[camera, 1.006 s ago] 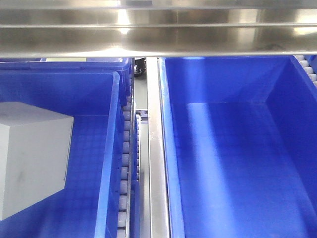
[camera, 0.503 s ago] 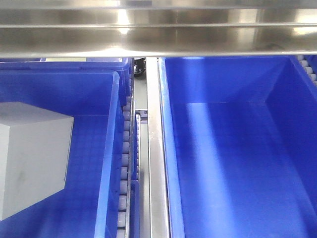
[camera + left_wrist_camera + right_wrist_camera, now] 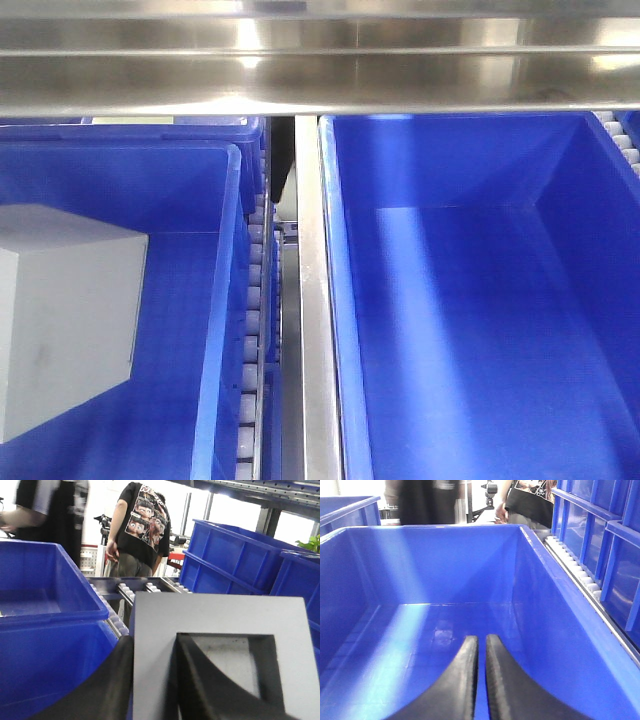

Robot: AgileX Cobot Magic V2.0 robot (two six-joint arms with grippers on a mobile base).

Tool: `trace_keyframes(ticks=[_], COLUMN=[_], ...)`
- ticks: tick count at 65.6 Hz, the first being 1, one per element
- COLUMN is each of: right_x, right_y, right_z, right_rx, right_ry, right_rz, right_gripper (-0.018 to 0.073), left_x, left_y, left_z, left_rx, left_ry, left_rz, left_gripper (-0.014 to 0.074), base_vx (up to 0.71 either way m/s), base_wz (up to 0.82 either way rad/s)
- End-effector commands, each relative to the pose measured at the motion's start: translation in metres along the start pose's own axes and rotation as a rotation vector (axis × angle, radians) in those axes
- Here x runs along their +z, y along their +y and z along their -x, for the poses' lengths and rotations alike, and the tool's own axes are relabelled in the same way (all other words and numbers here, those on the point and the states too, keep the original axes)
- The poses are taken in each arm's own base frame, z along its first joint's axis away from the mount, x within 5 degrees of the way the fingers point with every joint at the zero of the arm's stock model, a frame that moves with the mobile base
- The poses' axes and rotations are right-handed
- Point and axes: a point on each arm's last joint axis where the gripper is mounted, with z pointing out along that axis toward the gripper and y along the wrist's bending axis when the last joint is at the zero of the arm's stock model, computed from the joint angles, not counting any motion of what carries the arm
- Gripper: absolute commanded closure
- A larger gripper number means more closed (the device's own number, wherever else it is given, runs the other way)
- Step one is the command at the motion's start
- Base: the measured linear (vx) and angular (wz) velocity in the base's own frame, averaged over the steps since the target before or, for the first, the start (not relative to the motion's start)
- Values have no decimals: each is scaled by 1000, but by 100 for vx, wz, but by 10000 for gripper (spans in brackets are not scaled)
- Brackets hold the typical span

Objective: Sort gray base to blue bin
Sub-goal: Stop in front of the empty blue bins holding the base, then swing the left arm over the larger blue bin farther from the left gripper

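The robot's left gripper needs to set the gray base, now over a blue bin, down on the near bottom of the blue bin across the steel rail [image 3: 486, 444].
The gray base [image 3: 70, 310] is a pale gray block at the far left of the front view, over the left blue bin [image 3: 225, 250]. In the left wrist view my left gripper [image 3: 155, 640] is shut on the gray base [image 3: 220, 612]. One black finger is against its outer left side and the other is inside its square recess. My right gripper [image 3: 481, 639] is shut and empty, above a large blue bin [image 3: 445, 565]. This bin is the right one in the front view [image 3: 480, 300], and nothing lies in it.
A steel rail [image 3: 310, 300] and a roller track [image 3: 252, 330] separate the two bins. A steel beam [image 3: 320, 70] spans the top. More blue bins [image 3: 235, 555] stand stacked behind. People [image 3: 142, 525] stand beyond the conveyor.
The gray base and both bins stay where they were. Only a dark shape in the gap between the bins at the back has shifted.
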Motion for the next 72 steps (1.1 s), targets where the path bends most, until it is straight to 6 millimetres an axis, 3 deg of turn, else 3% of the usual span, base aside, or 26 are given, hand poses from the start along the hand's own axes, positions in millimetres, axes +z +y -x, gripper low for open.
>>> trace_keyframes(ticks=[1, 24, 36, 48, 56, 72], right_x=[-1, -1, -1, -1, -1, -1], right_y=[0, 0, 0, 0, 0, 0], right_z=[7, 7, 7, 7, 7, 7], right_rx=[-13, -13, -13, -13, -13, -13], right_ry=[-81, -81, -81, -81, -81, -81], right_rz=[0, 0, 0, 0, 0, 0], right_gripper=[564, 564, 564, 564, 564, 564], left_x=[1, 36, 59, 83, 104, 154], left_y=[-4, -2, -14, -36, -56, -113], left_z=[17, 7, -3, -17, -16, -20], left_rx=[-21, -6, 28, 32, 45, 49], left_ry=[-113, -13, 28, 87, 129, 213], left_rz=[-27, -8, -101, -223, -295, -434], left_gripper=[601, 601, 601, 601, 601, 601], base_vx=[0, 0, 0, 0, 0, 0], base_wz=[0, 0, 0, 0, 0, 0])
